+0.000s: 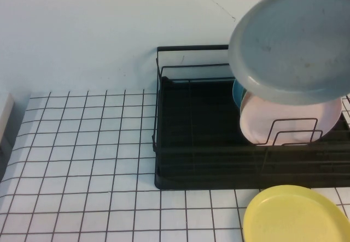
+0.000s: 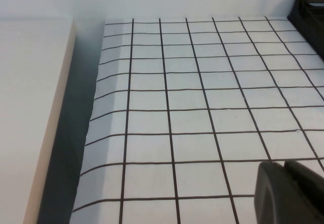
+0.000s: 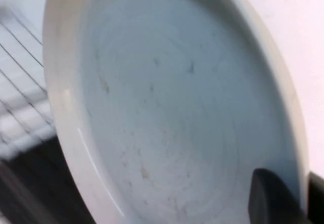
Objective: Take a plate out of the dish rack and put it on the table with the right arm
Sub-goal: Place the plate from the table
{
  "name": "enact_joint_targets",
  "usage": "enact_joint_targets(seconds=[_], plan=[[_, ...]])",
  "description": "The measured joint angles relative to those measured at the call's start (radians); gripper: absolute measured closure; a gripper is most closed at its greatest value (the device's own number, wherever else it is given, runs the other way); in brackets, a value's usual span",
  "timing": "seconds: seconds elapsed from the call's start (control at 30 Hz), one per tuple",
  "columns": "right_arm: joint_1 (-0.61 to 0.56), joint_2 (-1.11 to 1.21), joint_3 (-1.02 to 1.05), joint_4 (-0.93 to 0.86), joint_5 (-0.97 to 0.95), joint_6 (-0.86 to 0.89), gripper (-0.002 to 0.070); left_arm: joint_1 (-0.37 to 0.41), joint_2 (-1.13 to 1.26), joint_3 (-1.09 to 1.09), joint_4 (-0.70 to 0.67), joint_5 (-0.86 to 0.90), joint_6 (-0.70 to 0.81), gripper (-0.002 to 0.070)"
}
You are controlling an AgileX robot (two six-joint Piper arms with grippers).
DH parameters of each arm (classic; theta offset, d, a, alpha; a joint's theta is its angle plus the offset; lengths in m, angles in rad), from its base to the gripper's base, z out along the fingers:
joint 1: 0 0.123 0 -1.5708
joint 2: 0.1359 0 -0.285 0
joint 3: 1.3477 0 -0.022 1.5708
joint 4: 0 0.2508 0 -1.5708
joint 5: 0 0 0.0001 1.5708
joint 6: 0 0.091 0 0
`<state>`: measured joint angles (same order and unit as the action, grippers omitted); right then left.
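My right gripper is going to release the pale grey plate, now hanging above the dish rack, on top of the yellow plate (image 1: 297,222) in front of the dish rack.
The pale grey speckled plate (image 1: 292,42) hangs in the air above the right part of the black dish rack (image 1: 191,143), tilted, clear of the wire loops. In the right wrist view the plate (image 3: 167,107) fills the frame, and my right gripper (image 3: 304,196) is shut on its rim, one black finger inside the rim and one outside. The right gripper itself does not show in the high view. My left gripper (image 2: 283,183) is shut and empty, low over the gridded table (image 2: 192,113), far left of the rack.
A pale pink plate (image 1: 290,119) stands in the rack's wire loops, with a blue piece (image 1: 238,93) behind it. A yellow plate (image 1: 298,214) lies on the table in front of the rack. A beige surface (image 2: 30,107) borders the table's left edge.
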<state>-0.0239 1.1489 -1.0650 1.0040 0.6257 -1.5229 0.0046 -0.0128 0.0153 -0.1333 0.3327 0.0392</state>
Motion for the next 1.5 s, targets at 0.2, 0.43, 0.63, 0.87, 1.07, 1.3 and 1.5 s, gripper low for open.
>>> enact_joint_targets(seconds=[0.2, 0.43, 0.63, 0.87, 1.07, 1.3, 1.5], plan=[[0.0, -0.093, 0.003, -0.261, 0.339, 0.498, 0.0609, 0.0, 0.0, 0.0, 0.0, 0.0, 0.0, 0.0678], [0.0, -0.09, 0.217, -0.471, 0.368, 0.743, 0.0609, 0.0, 0.0, 0.0, 0.0, 0.0, 0.0, 0.0678], [0.0, -0.017, 0.406, -0.523, 0.191, 0.803, 0.0609, 0.0, 0.0, 0.0, 0.0, 0.0, 0.0, 0.0678], [0.0, 0.14, 0.433, -0.495, 0.109, 0.804, 0.0609, 0.0, 0.0, 0.0, 0.0, 0.0, 0.0, 0.0678], [0.0, 0.214, 0.433, -0.459, 0.078, 0.804, 0.0472, 0.0, 0.0, 0.0, 0.0, 0.0, 0.004, 0.0678], [0.0, 0.216, 0.38, -0.463, 0.072, 0.804, 0.0388, 0.0, 0.0, 0.0, 0.0, 0.0, 0.004, 0.0678], [0.0, 0.199, 0.303, -0.469, 0.109, 0.804, 0.0422, 0.0, 0.0, 0.0, 0.0, 0.0, 0.004, 0.0678]])
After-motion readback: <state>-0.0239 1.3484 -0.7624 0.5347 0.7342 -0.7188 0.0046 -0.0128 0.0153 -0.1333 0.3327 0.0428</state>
